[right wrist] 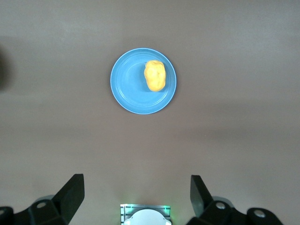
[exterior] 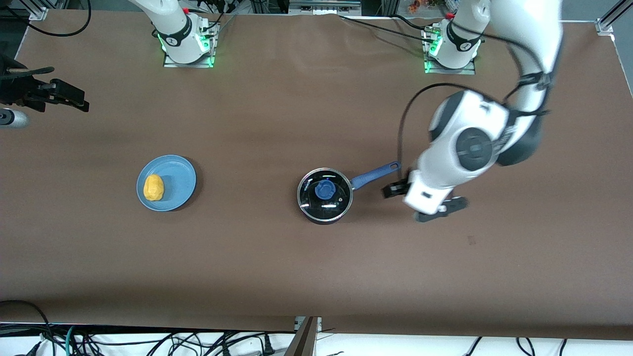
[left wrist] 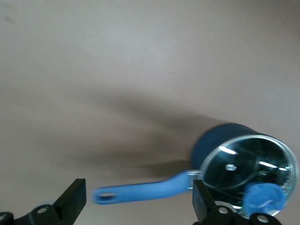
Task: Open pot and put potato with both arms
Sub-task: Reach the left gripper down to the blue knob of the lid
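Observation:
Next, my left gripper needs to go to the lid's blue knob (exterior: 325, 189) (left wrist: 264, 198) and close there, because the glass lid must come off the black pot.
The black pot (exterior: 316, 213) stands mid-table with its clear glass lid (exterior: 336, 200) and blue knob (exterior: 325, 189) on it. Its blue handle (exterior: 376, 174) points toward the left arm's end. My left gripper (exterior: 424, 201) is open and empty, low over the table by the handle's end. In the left wrist view the handle (left wrist: 140, 193) lies between its fingers (left wrist: 75, 199), with the pot (left wrist: 220, 140) beside them. The potato (exterior: 153, 187) lies on a light-blue plate (exterior: 180, 173) toward the right arm's end. My right gripper (right wrist: 136, 197) is open, high above the table, with the potato (right wrist: 155, 75) in its view.
The right gripper's dark hand (exterior: 59, 91) shows at the edge of the front view, with a silver cylinder (exterior: 12, 118) beside it. The arm bases (exterior: 185, 44) stand along the table's back. Cables (exterior: 148, 341) lie under the front edge.

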{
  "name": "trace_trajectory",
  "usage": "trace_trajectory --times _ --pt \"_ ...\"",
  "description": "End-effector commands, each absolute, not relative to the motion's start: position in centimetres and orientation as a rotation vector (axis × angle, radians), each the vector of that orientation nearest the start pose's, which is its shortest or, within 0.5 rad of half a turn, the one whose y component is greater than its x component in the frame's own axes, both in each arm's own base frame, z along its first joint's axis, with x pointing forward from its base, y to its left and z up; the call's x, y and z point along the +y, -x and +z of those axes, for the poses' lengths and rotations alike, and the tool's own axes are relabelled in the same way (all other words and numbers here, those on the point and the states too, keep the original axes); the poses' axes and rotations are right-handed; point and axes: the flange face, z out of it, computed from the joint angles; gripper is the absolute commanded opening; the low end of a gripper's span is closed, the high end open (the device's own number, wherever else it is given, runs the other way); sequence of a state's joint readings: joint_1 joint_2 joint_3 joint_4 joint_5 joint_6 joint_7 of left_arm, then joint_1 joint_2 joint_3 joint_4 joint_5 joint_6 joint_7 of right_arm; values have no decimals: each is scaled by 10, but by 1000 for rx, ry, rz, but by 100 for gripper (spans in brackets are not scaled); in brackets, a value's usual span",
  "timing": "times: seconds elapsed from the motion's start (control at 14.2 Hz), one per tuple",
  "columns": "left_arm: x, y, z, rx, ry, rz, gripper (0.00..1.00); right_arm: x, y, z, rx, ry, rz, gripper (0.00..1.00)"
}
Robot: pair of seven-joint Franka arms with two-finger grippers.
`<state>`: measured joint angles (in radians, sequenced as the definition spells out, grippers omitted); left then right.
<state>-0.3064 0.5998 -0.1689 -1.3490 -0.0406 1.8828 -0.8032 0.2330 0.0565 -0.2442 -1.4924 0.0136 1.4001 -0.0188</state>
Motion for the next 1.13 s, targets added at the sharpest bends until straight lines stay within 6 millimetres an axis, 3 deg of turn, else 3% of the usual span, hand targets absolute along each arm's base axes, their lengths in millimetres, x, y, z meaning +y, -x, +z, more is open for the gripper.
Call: trace_trajectory --times 0.0,0.14,0.28,0.49,0.77,1.06 --pt "-369 -649 368 -632 3137 140 100 -9 -545 621 0 3131 232 100" --pt "-410 -633 356 -596 3149 93 100 -10 -545 621 0 3131 232 100" --pt "-428 -626 354 -602 3170 60 100 -10 -545 621 0 3131 229 100" --pt "-464 -617 332 -627 3171 -10 100 -10 -545 621 0 3131 229 100" --pt "-489 -604 308 -567 3149 -29 100 -9 -545 621 0 3130 229 100" --pt "-497 -597 293 -539 3122 -44 100 -9 -545 620 0 3130 232 100"
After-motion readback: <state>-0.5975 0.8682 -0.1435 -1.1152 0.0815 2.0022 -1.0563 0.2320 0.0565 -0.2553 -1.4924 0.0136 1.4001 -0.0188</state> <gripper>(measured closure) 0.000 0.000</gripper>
